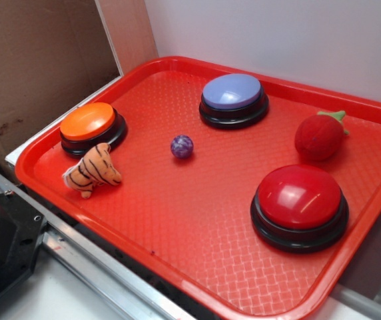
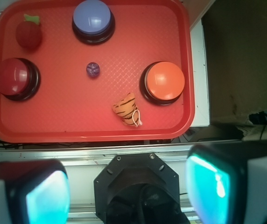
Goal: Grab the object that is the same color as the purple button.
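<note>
My gripper needs to close on the sides of the small purple ball (image 1: 182,147) (image 2: 93,70), since the ball's color matches the purple button.
A small purple mottled ball (image 1: 182,146) lies near the middle of the red tray (image 1: 197,267), in front of the lavender-purple button (image 1: 234,99) on its black base. In the wrist view the ball (image 2: 93,69) sits below the purple button (image 2: 93,19). My gripper (image 2: 131,191) hangs high above the robot base, well off the tray's near edge. Its two fingers (image 2: 213,184) stand wide apart with nothing between them. The gripper does not show in the exterior view.
On the tray are an orange button (image 1: 90,127), a red button (image 1: 300,205), a red plush strawberry (image 1: 320,135) and a small plush tiger (image 1: 92,171). A cardboard wall (image 1: 37,67) stands left. A metal rail (image 1: 90,257) and the black robot base (image 2: 138,186) lie in front.
</note>
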`<state>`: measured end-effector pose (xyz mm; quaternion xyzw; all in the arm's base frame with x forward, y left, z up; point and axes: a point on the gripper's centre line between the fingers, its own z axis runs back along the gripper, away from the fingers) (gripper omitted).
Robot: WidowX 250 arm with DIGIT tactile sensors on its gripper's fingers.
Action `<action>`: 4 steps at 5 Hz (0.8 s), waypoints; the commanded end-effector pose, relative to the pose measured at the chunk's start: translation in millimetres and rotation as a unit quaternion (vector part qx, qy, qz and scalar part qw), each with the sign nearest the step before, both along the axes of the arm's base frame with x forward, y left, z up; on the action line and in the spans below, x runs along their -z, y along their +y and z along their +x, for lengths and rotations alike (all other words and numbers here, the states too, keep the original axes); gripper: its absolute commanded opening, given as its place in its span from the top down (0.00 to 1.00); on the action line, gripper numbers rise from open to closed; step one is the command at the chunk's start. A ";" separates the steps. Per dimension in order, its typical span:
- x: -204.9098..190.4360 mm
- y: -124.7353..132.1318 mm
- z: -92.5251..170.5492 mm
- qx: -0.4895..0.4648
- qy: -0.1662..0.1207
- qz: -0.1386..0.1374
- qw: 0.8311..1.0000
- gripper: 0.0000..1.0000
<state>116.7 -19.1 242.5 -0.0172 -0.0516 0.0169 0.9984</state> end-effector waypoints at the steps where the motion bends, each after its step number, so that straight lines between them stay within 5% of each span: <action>1: 0.0 0.0 0.0 0.000 0.000 0.000 1.000 0.00; 3: -23.9 -11.2 60.1 0.048 0.007 0.031 0.998 0.00; 4: -26.4 -16.8 100.7 0.076 0.009 0.016 0.997 0.00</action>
